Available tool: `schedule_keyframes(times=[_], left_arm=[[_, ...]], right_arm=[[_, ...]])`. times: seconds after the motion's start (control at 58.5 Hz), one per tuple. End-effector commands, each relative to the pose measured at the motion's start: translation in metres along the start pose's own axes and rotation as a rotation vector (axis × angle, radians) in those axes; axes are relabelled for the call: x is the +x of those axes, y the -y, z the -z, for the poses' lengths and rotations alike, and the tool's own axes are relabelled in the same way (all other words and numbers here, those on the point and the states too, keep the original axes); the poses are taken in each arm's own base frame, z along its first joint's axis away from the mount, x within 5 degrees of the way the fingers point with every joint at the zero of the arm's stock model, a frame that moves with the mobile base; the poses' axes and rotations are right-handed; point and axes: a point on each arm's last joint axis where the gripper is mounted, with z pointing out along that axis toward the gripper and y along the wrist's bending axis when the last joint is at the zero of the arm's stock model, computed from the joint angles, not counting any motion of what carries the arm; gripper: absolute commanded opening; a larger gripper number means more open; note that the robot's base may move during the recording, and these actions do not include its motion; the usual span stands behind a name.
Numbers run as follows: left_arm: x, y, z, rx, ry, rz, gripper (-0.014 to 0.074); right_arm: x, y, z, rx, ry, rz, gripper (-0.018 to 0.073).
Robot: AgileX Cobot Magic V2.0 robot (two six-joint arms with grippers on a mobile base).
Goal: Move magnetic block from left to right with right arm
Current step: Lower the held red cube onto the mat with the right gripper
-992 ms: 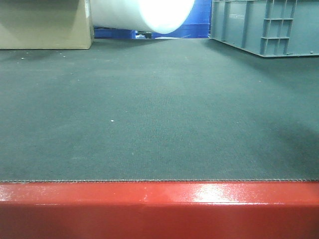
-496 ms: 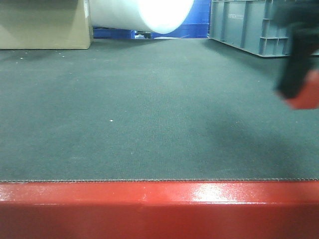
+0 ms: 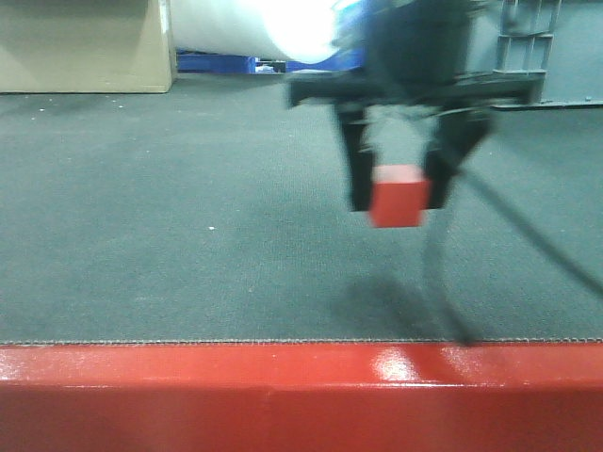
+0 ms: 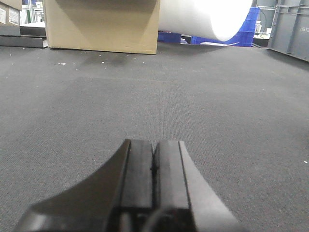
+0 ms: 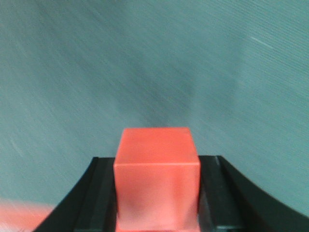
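The magnetic block, still a little above the dark mat, will leave my right gripper on the bare middle of the dark mat (image 3: 321, 247), behind the red table rim.
The magnetic block (image 3: 399, 199), a small red-orange cube, hangs a little above the dark mat (image 3: 188, 235) right of centre in the front view, over its own shadow. My right gripper (image 3: 399, 201) is shut on it, with a black finger pressed against each side. In the right wrist view the block (image 5: 157, 179) fills the gap between the fingers of the right gripper (image 5: 157, 162), with blurred mat below. My left gripper (image 4: 154, 143) is shut and empty, low over the mat. The left gripper is out of sight in the front view.
A glossy red table rim (image 3: 301, 395) runs along the front edge. At the back stand a cardboard box (image 3: 85, 47), a white roll (image 3: 254, 24) and a grey crate (image 3: 556, 56). A black cable (image 3: 528, 235) trails from the right arm.
The right gripper came in from the right edge with the block and has moved left to right of centre. The left arm's earlier state is not shown.
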Motion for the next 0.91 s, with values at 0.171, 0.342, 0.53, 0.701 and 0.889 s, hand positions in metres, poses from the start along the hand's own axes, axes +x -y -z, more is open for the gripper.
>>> schedule_keyframes(times=[0.171,0.342,0.53,0.701,0.889], left_arm=[[-0.004,0.000,0.000,0.002,0.077,0.010,-0.0117],[-0.004,0.000,0.000,0.002,0.077,0.010,-0.0117],[-0.004,0.000,0.000,0.002,0.077,0.010,-0.0117],[-0.004,0.000,0.000,0.002,0.077,0.010,-0.0117],[-0.004,0.000,0.000,0.002,0.077,0.010,-0.0117]], right_arm=[[-0.019,-0.027,0.018,-0.018,0.043,-0.037,0.0321],[-0.023,-0.026,0.017,0.004,0.067,-0.054,0.0321],[-0.024,-0.022,0.015,0.034,0.068,-0.053,0.0321],[-0.020,-0.022,0.006,0.033,0.040,-0.055,0.0321],[-0.018,-0.024,0.005,0.010,0.029,-0.059,0.0321]])
